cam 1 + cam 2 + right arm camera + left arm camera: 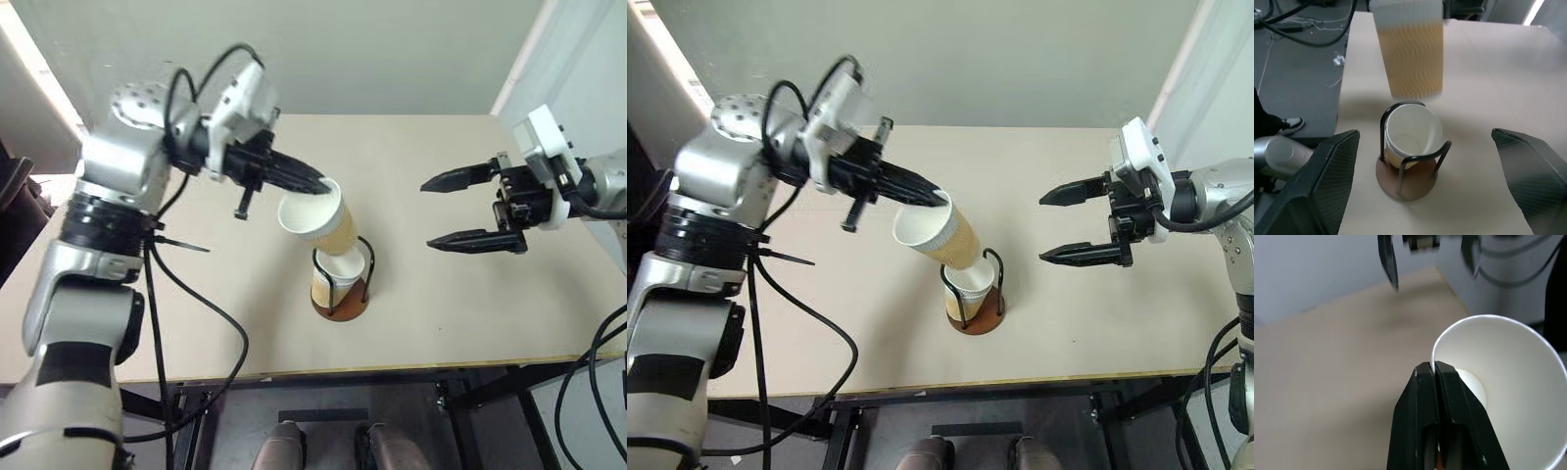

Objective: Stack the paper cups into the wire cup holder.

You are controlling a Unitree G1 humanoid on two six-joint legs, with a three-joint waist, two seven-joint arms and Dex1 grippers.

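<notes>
My left gripper is to let go of its paper cup inside the other paper cup [339,265], which is standing between the black wire loops of the holder.
My left gripper [325,185] is shut on the rolled rim of a paper cup [321,221]. That cup hangs tilted, mouth toward the left, with its bottom just over the wire cup holder [340,297]. The left wrist view shows both black fingers [1422,396] pinching the rim of the cup [1508,382]. Another paper cup [1413,132] stands inside the holder's black wire loops [1400,171] on the reddish-brown base. I cannot tell whether the held cup touches it. To the right of the holder, my right gripper [427,213] hovers wide open with nothing in it.
The beige table [460,313] has its front edge close below the holder. A grey wall stands behind the table's far edge. Black cables [196,323] hang off my left arm over the table's left side.
</notes>
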